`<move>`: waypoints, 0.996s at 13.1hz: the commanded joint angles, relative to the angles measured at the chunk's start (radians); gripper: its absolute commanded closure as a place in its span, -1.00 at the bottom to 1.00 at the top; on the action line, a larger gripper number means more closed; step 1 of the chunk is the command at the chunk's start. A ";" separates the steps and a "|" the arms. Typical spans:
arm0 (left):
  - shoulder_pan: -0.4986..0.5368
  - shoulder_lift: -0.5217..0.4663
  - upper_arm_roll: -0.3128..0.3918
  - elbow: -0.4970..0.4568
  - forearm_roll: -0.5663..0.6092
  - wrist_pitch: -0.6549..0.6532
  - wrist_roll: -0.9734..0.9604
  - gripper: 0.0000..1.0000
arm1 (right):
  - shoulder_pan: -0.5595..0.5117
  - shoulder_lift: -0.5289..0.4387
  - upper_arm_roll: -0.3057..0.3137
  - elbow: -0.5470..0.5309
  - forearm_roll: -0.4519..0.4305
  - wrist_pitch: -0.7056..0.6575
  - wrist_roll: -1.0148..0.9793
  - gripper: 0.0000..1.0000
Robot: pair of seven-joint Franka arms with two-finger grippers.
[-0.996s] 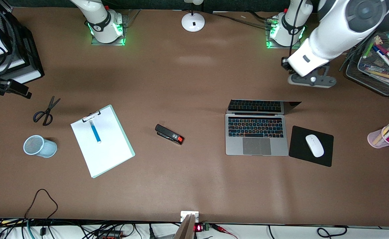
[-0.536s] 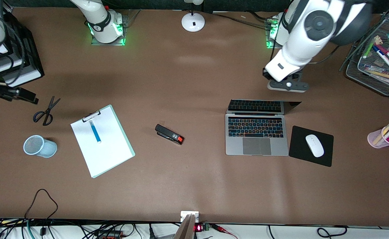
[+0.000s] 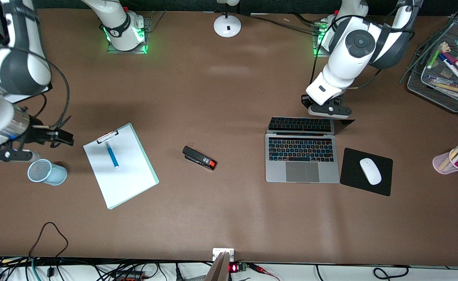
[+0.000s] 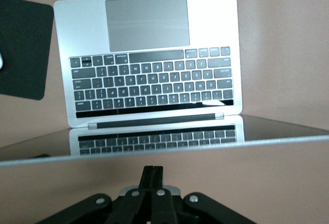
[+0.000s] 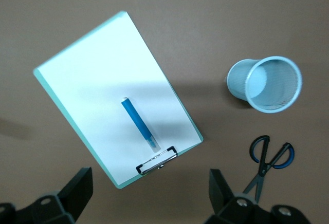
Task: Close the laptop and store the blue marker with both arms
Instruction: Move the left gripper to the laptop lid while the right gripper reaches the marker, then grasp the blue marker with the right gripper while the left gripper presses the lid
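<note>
Next, I move my right gripper to the blue marker's body (image 3: pixel 113 160) (image 5: pixel 132 112) and close it there, near the marker's end farther from the clipboard's clip.
The laptop (image 3: pixel 302 168) stands open on the table toward the left arm's end, its lid (image 3: pixel 303 125) tilted back. My left gripper (image 3: pixel 326 111) hangs over the bare table by the lid's top edge. In the left wrist view the left gripper (image 4: pixel 153 172) is shut and empty, with the laptop (image 4: pixel 149 13) past the lid's rim. The blue marker (image 3: pixel 112 155) lies on a clipboard's white sheet. My right gripper (image 3: pixel 6 155) is over the table beside a mesh cup. In the right wrist view the right gripper (image 5: pixel 149 198) is open wide, apart from the blue marker (image 5: pixel 138 123).
The clipboard (image 3: pixel 127 183) has a pale-blue mesh cup (image 3: pixel 47 171) beside it, and scissors (image 5: pixel 270 157) lie by the cup. A black stapler (image 3: pixel 199 157) sits mid-table. A mouse pad (image 3: pixel 385 185) with a white mouse (image 3: pixel 370 171), a pink pen cup (image 3: pixel 453 160) and a wire tray (image 3: pixel 428 91) are at the left arm's end.
The left arm has swung from near the wire tray down to the laptop's lid edge. The right arm has come in from the table's end over the scissors, beside the cup.
</note>
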 commanded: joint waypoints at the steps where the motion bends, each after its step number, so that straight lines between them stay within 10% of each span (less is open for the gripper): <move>1: 0.030 0.062 -0.005 0.014 0.093 0.072 0.001 1.00 | 0.013 0.078 0.000 0.031 0.002 0.046 -0.085 -1.00; 13: 0.093 0.307 0.010 0.215 0.277 0.241 0.006 1.00 | 0.053 0.290 0.007 0.013 0.011 0.261 -0.334 -1.00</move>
